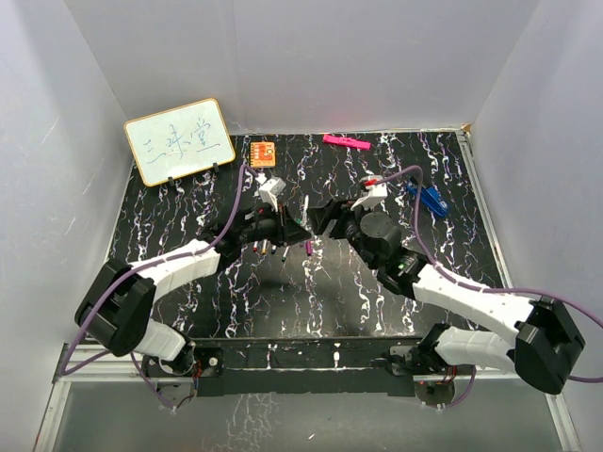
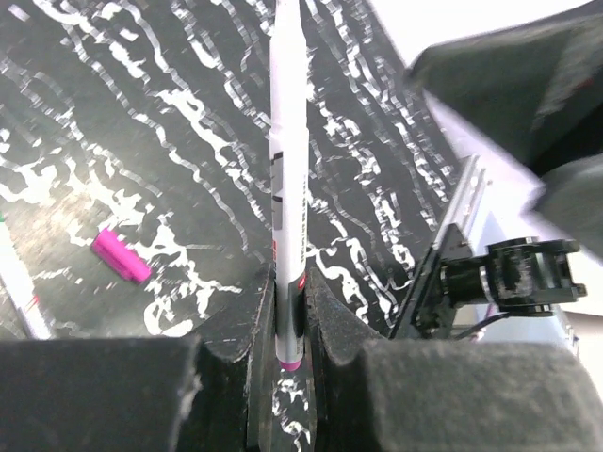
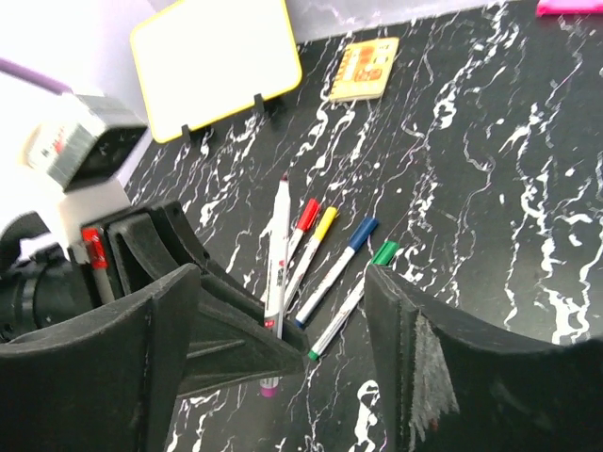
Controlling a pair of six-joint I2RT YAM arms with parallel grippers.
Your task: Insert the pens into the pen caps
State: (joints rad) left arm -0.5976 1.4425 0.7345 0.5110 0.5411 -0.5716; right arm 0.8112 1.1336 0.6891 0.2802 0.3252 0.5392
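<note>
The purple pen cap lies loose on the table beside the green-capped pen, and my right gripper should close on the sides of the purple pen cap (image 1: 308, 248).
My left gripper (image 2: 290, 315) is shut on a white-barrelled pen (image 2: 287, 151) with a purple butt end, which stands up between its jaws above the table. A loose purple pen cap (image 2: 121, 256) lies on the black marbled table (image 2: 188, 113), to the left below that pen. My right gripper (image 3: 283, 282) is open, its fingers (image 3: 429, 348) spread either side of the left gripper's fingers (image 3: 217, 325) and the held pen (image 3: 279, 247). Behind them several pens lie side by side with red (image 3: 308, 213), yellow (image 3: 325, 222), blue (image 3: 363, 231) and green (image 3: 384, 251) pen caps on. From above, the two grippers (image 1: 294, 229) (image 1: 322, 218) meet mid-table over the purple cap (image 1: 309, 248).
A yellow-framed whiteboard (image 1: 179, 141) stands at the back left with an orange card (image 1: 263, 152) beside it. A flat pink bar (image 1: 346, 142) lies at the back edge and a blue clip-like piece (image 1: 431, 198) at the right. White walls enclose the table.
</note>
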